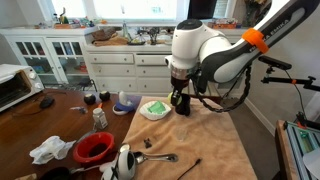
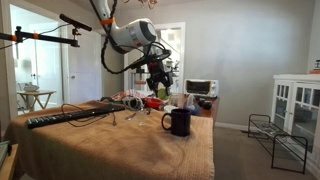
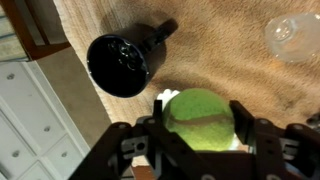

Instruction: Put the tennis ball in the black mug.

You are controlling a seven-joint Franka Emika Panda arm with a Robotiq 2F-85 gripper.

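Observation:
I will let go of the yellow-green tennis ball, still held above the tan cloth, inside the empty black mug [image 1: 183,103] [image 3: 118,65] that stands near the white plate.
The yellow-green tennis ball [image 3: 198,120] sits between my gripper's [image 3: 197,128] two black fingers, held above the tan cloth. The black mug [image 3: 125,65] stands upright and empty, up and to the left of the ball in the wrist view, with its handle pointing away. In an exterior view the mug [image 2: 179,121] stands on the table, below and to the right of my gripper [image 2: 157,86], which hangs only a little higher than its rim. In an exterior view my gripper [image 1: 180,100] hovers beside the white plate [image 1: 153,109]; I can make out the mug there.
The white plate carries a flat green thing. A red bowl [image 1: 95,148], a white crumpled cloth [image 1: 50,150] and a metal utensil [image 1: 160,157] lie near the table's front. A clear glass [image 3: 293,35] stands on the cloth. Cables and a black bar [image 2: 65,116] lie on the table.

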